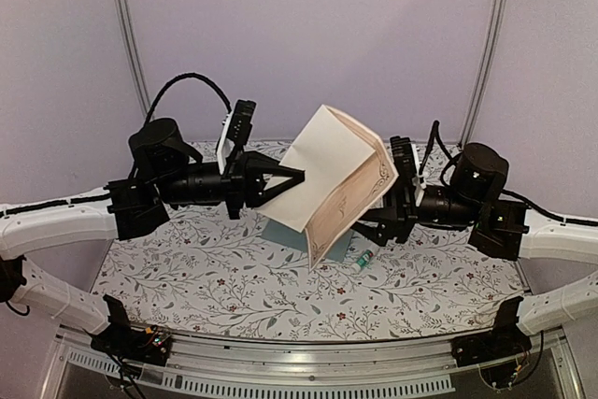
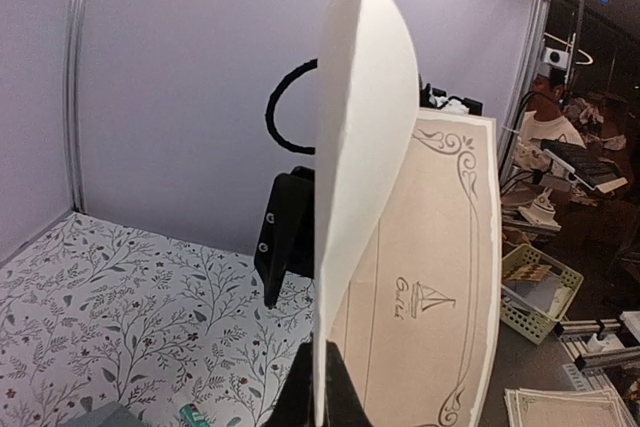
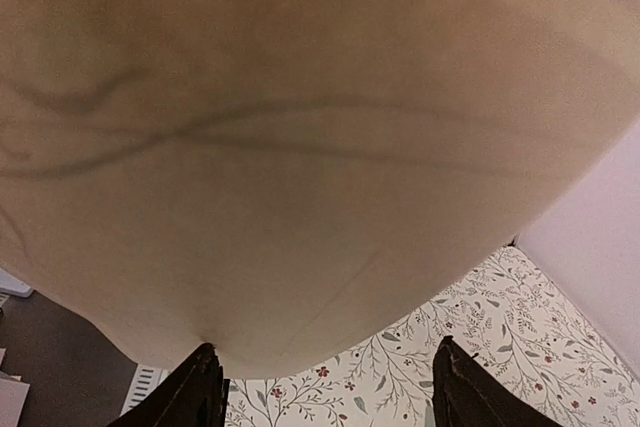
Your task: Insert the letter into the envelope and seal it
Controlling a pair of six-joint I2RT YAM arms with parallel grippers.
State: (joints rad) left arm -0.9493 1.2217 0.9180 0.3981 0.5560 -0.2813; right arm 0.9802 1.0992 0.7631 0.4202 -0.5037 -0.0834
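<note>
The letter's loose half gapes away from the half in my left gripper, so next my right gripper pinches the two together before my left gripper takes both layers (image 1: 301,217).
The letter (image 1: 327,175) hangs in the air above the table's middle, bent into a fold with its whitish back toward the left and its tan bordered face (image 2: 430,287) toward the right. My left gripper (image 1: 297,175) is shut on the fold's left edge, with the black fingers (image 2: 345,397) pinching the sheet. My right gripper (image 1: 363,221) stands open at the letter's lower right. The tan sheet (image 3: 300,147) fills the right wrist view, and the left fingertip (image 3: 205,372) touches its lower edge. The teal envelope (image 1: 280,229) lies flat on the table, mostly hidden under the letter.
A small white-and-green glue stick (image 1: 363,260) lies on the floral tablecloth (image 1: 206,268) just right of the envelope. Purple walls and metal posts (image 1: 126,25) enclose the back. Off the table's front edge stand a green basket (image 2: 540,292) and other clutter.
</note>
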